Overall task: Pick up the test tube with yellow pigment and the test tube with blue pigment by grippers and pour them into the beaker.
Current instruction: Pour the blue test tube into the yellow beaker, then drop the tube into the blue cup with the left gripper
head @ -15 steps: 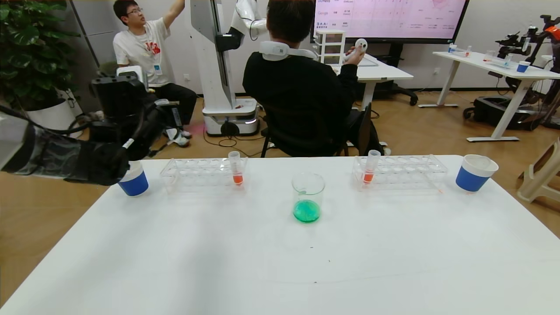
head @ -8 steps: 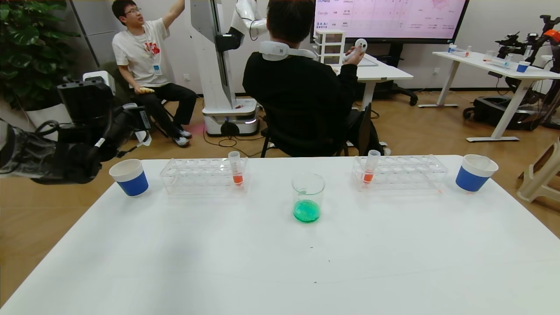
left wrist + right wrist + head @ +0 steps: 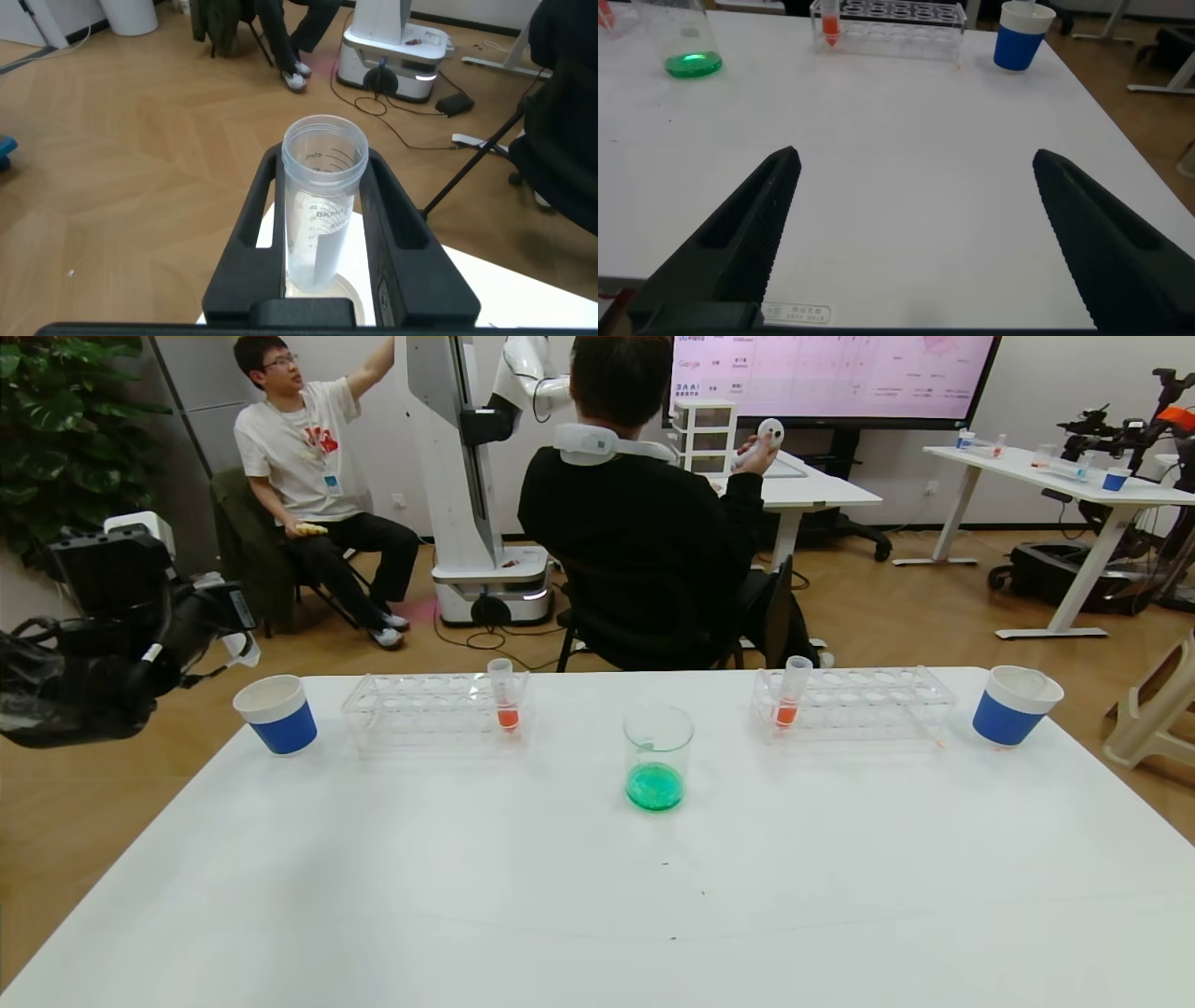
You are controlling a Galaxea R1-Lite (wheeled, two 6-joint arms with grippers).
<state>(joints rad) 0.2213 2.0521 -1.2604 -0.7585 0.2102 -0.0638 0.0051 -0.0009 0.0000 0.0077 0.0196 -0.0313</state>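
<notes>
The clear, empty test tube will be let go by my left gripper inside the blue-and-white paper cup (image 3: 273, 704) (image 3: 324, 297) closest to that gripper.
My left gripper (image 3: 235, 637) hangs off the table's left edge, left of a blue-and-white paper cup (image 3: 275, 713). In the left wrist view it (image 3: 324, 163) is shut on a clear, empty test tube (image 3: 322, 215) with printed marks. No tube with yellow or blue liquid shows. The beaker (image 3: 657, 756) stands at mid-table with green liquid in its bottom; it also shows in the right wrist view (image 3: 687, 42). My right gripper (image 3: 915, 163) is open and empty over the table's near right part. It is out of the head view.
Two clear racks (image 3: 411, 709) (image 3: 868, 702) stand behind the beaker, each holding one tube with orange-red liquid (image 3: 504, 698) (image 3: 790, 694). A second paper cup (image 3: 1013, 704) stands at the far right. People sit beyond the table's far edge.
My left arm has moved to the left, still holding the empty tube. The right arm has not visibly moved.
</notes>
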